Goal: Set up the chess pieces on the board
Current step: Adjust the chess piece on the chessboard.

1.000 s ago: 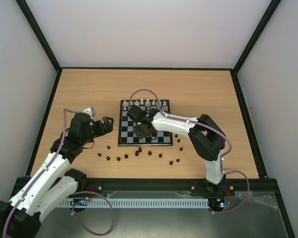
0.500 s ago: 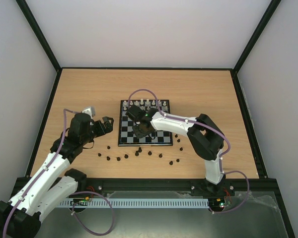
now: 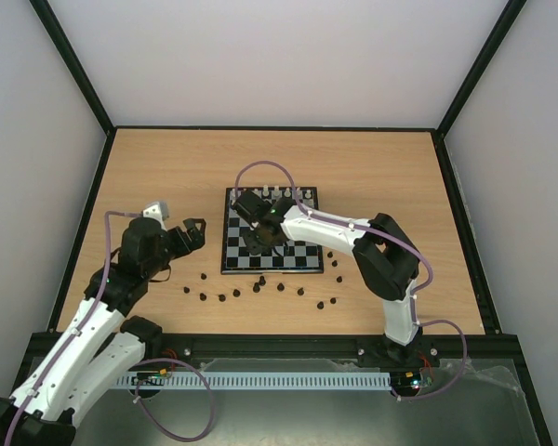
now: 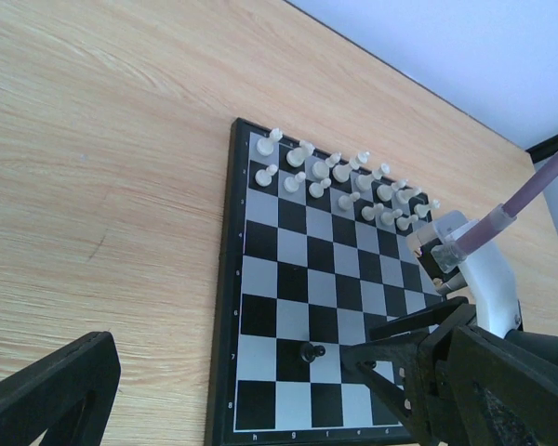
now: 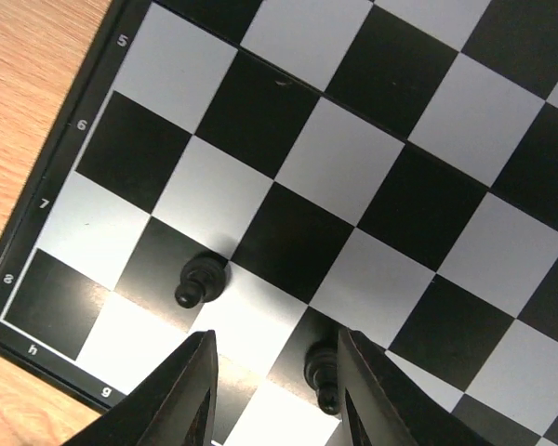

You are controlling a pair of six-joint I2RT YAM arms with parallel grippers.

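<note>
The black pawn nearer the board's corner crowds its dark square's edge; my right gripper will pinch and nudge it to the square's middle [image 5: 170, 274].
The board [image 3: 298, 254] lies mid-table, with white chess pieces [image 3: 277, 193] lined up on its two far rows. My right gripper [image 3: 263, 241] hovers low over the near-left corner, open. Between its fingers [image 5: 181, 400] a black pawn [image 5: 322, 373] stands free on a dark square, close to the right finger. A second black pawn [image 5: 201, 279] stands two squares to the left. Several black chess pieces [image 3: 260, 288] lie loose on the wood in front of the board. My left gripper [image 3: 193, 232] is open and empty, just left of the board.
The left wrist view shows the board [image 4: 260, 242], the white rows [image 4: 339, 177], one black pawn [image 4: 308, 352] and the right arm's white wrist [image 4: 479, 279]. Black frame rails [image 3: 84, 232] bound the table's sides. Bare wood [image 3: 167, 167] surrounds the board.
The right gripper's jaws have opened, leaving a black pawn standing on the board. The left arm has drawn back slightly to the left.
</note>
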